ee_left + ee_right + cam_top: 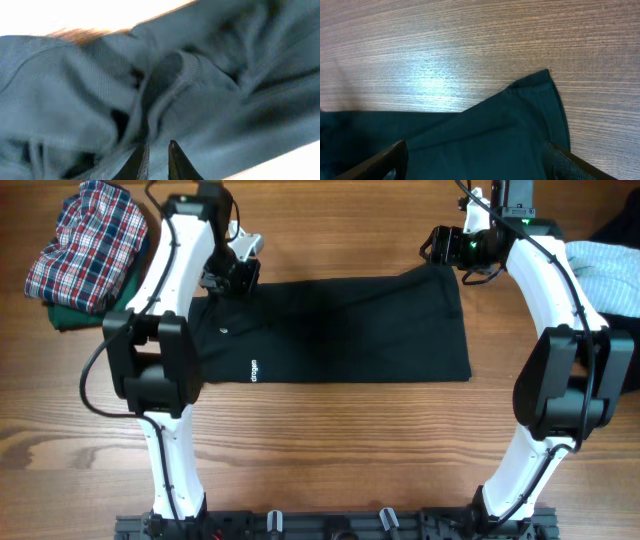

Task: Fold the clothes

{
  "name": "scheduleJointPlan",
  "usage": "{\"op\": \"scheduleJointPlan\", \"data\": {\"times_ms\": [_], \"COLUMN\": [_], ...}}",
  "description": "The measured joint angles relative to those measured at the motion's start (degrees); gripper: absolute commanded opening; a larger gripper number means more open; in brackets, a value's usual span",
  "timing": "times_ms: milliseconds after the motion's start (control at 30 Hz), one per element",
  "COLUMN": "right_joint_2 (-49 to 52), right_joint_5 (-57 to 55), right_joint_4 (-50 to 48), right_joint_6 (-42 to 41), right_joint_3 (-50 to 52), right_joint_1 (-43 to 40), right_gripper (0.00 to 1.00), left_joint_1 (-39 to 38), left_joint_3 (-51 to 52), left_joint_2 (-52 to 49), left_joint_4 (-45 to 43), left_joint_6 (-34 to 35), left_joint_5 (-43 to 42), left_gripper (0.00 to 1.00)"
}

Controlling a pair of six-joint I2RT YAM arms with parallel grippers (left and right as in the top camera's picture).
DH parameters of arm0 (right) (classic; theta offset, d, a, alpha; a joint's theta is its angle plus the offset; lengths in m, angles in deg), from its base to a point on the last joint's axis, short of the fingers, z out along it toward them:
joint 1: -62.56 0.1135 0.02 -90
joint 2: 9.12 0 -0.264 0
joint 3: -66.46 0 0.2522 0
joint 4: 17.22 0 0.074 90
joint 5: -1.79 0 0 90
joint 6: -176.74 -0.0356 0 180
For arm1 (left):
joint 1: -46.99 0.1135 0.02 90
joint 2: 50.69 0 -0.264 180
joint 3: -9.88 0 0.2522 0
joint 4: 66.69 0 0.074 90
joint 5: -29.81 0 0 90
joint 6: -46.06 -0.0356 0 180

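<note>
The garment lies in bunched folds under my left gripper, so that gripper should open, turn and take the fold nearer the middle (267, 307) to spread that end of the garment first.
A dark green-black garment (340, 330) with a small white logo lies flat across the middle of the wooden table. My left gripper (232, 272) sits at its far left corner; in the left wrist view the jaws (157, 150) are nearly closed with bunched fabric (100, 100) between them. My right gripper (450, 250) is at the garment's far right corner. In the right wrist view its fingers (475, 150) are spread wide above the cloth, and the corner (542, 82) lies flat on the wood.
A folded plaid shirt (85, 240) lies on a green garment (70, 315) at the far left. A light blue striped cloth (605, 270) lies at the far right edge.
</note>
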Motion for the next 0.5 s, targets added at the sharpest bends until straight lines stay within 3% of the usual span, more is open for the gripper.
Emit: {"op": "scheduleJointPlan", "data": {"times_ms": [167,367,500], "right_joint_2": [0.0,0.0,0.0], "right_joint_5": [0.13,0.13,0.13], "right_joint_4": [0.07,0.11,0.07], "right_joint_6": [0.2,0.2,0.2], "right_joint_3": [0.0,0.0,0.0], "right_joint_1": [0.0,0.0,0.0], "right_gripper": [0.86,0.86,0.86], "left_joint_1": [0.0,0.0,-0.02], "left_joint_3": [3.41,3.41,3.41], "left_joint_2": [-0.02,-0.02,-0.02], "left_joint_4": [-7.26,-10.43,-12.17], "left_joint_6": [-1.2,-6.38,-10.16], "left_joint_5": [-0.02,-2.75,-5.38], "left_gripper": [0.44,0.56,0.59]}}
